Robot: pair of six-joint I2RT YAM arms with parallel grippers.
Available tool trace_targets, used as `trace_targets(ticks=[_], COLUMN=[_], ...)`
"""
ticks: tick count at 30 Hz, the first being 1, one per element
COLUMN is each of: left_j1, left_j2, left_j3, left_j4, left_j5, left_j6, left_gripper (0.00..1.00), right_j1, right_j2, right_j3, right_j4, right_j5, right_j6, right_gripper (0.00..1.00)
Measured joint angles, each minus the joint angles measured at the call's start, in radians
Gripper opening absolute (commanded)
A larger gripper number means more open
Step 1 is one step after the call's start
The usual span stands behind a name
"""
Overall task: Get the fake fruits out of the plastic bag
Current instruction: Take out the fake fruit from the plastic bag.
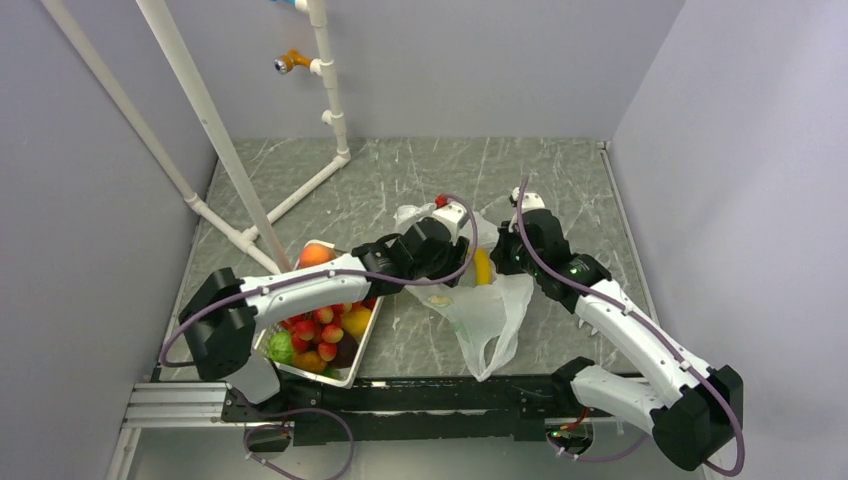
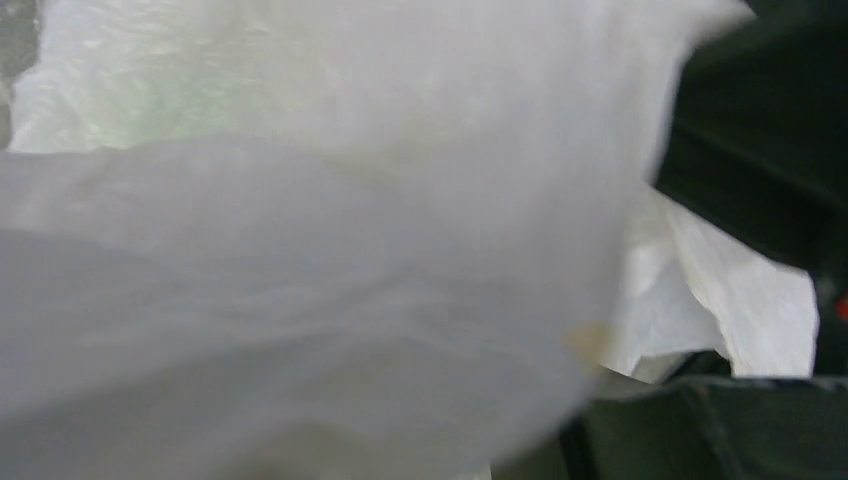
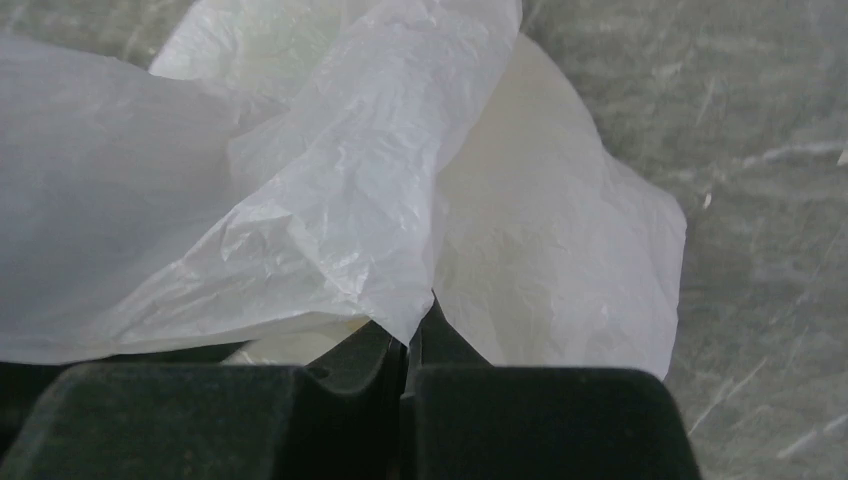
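Observation:
The plastic bag's film hangs over my left gripper's fingers, so my right gripper needs to hold the film to the side while my left gripper opens and takes the banana (image 1: 482,267).
The plastic bag (image 1: 487,318) lies crumpled in the middle of the table, its handles toward the near edge. A yellow banana (image 1: 483,266) shows at the bag's mouth between the two grippers. A small red fruit (image 1: 441,201) sits by the bag's far edge. My left gripper (image 1: 455,240) reaches into the bag's mouth from the left. Bag film (image 2: 300,250) fills the left wrist view beside its fingers. My right gripper (image 1: 505,255) is shut on a fold of the bag (image 3: 380,200), pinched at the fingertips (image 3: 408,338).
A white mesh basket (image 1: 350,372) holding a peach (image 1: 316,254), red fruits (image 1: 315,325), a green one (image 1: 281,347) and a yellow one (image 1: 357,320) stands at the near left under my left arm. A white pipe frame (image 1: 250,232) rises at the back left.

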Motion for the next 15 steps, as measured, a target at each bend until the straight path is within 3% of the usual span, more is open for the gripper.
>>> trace_targets(ticks=[7, 15], left_j1=[0.066, 0.069], left_j2=[0.153, 0.286], left_j3=[0.037, 0.106], left_j4=[0.072, 0.099], left_j5=[0.05, 0.056], left_j6=[-0.006, 0.056], left_gripper=[0.53, 0.72], right_j1=[0.008, 0.017], right_j2=[-0.01, -0.018], right_j3=[-0.082, -0.121], right_j4=[-0.019, -0.022], right_j5=[0.032, 0.04], right_j6=[0.06, 0.103], right_gripper=[0.0, 0.0])
